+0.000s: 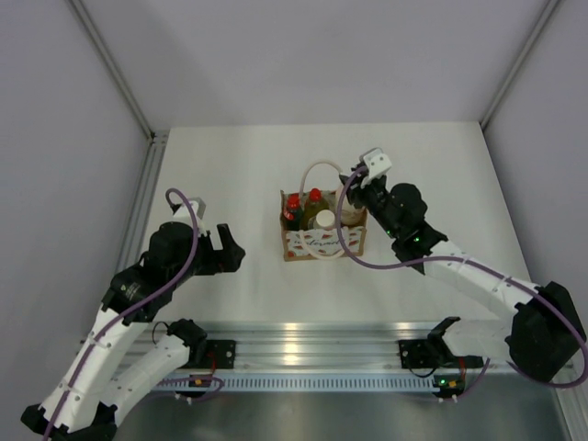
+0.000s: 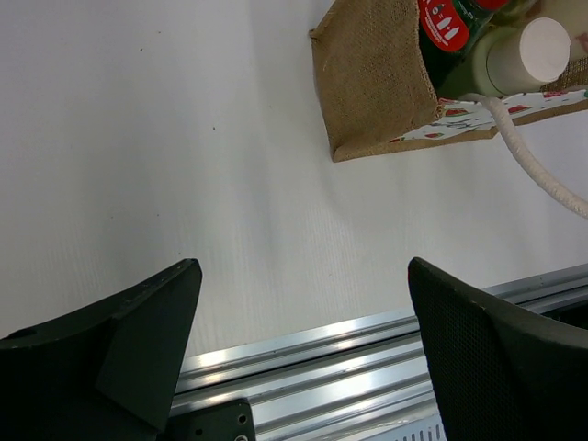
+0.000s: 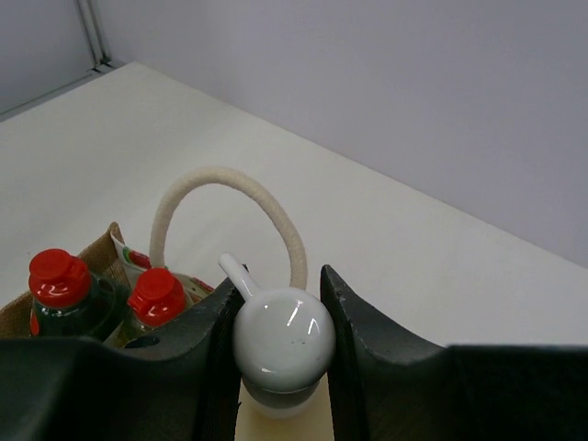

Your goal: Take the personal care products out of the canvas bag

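The robot's right gripper needs to release the cream pump bottle on the table (image 1: 393, 226) below its arm, next to the canvas bag.
The canvas bag (image 1: 322, 246) stands upright mid-table, its tan side also in the left wrist view (image 2: 372, 78). My right gripper (image 3: 278, 292) is shut on the white pump head (image 3: 285, 344) of the cream pump bottle, whose body is still down in the bag's right end; in the top view it shows below the gripper (image 1: 356, 195). The dark green bottle (image 3: 58, 276), the yellow bottle (image 3: 156, 292) and the pale green white-capped bottle (image 1: 323, 219) stand in the bag. My left gripper (image 1: 225, 253) is open and empty, left of the bag.
One cream loop handle (image 3: 230, 179) arches just behind the pump head; the other (image 2: 533, 156) hangs over the bag's front. The aluminium rail (image 2: 367, 358) runs along the near table edge, under my left gripper. Grey walls enclose the table.
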Controlling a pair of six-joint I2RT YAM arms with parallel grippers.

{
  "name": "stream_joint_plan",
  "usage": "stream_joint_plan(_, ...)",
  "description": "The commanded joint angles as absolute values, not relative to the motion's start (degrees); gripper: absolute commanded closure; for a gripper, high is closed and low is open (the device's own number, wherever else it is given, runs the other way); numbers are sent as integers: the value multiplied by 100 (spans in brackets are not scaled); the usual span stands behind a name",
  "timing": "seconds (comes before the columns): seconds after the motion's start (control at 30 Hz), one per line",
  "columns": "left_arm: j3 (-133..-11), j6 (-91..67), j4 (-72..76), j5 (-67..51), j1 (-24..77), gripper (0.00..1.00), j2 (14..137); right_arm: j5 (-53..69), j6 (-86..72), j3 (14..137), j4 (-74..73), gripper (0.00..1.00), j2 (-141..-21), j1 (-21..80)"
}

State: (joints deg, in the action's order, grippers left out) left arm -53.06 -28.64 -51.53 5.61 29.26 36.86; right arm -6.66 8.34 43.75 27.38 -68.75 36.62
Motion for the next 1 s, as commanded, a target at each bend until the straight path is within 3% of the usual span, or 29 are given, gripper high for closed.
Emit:
stream_joint_plan(0.0,-5256,-2918,-4948,642,2936,2,3630,-843,993,5167,3157,100,-6408,3586)
stream_joint_plan(0.57,-5238,-2953,-4948,694,2936,2,3498,-1581,1415,6468,2040,100,-6056,3481)
stream_joint_plan(0.73,-5238,-2962,-4948,721,2936,2,3445,-1863,1599,6425,2004,100,-5994,3367)
stream_joint_plan(0.97,-5229,-2979,-4948,729,2936,2,3375,-1679,1178,5907,2197,100,-5906,2454)
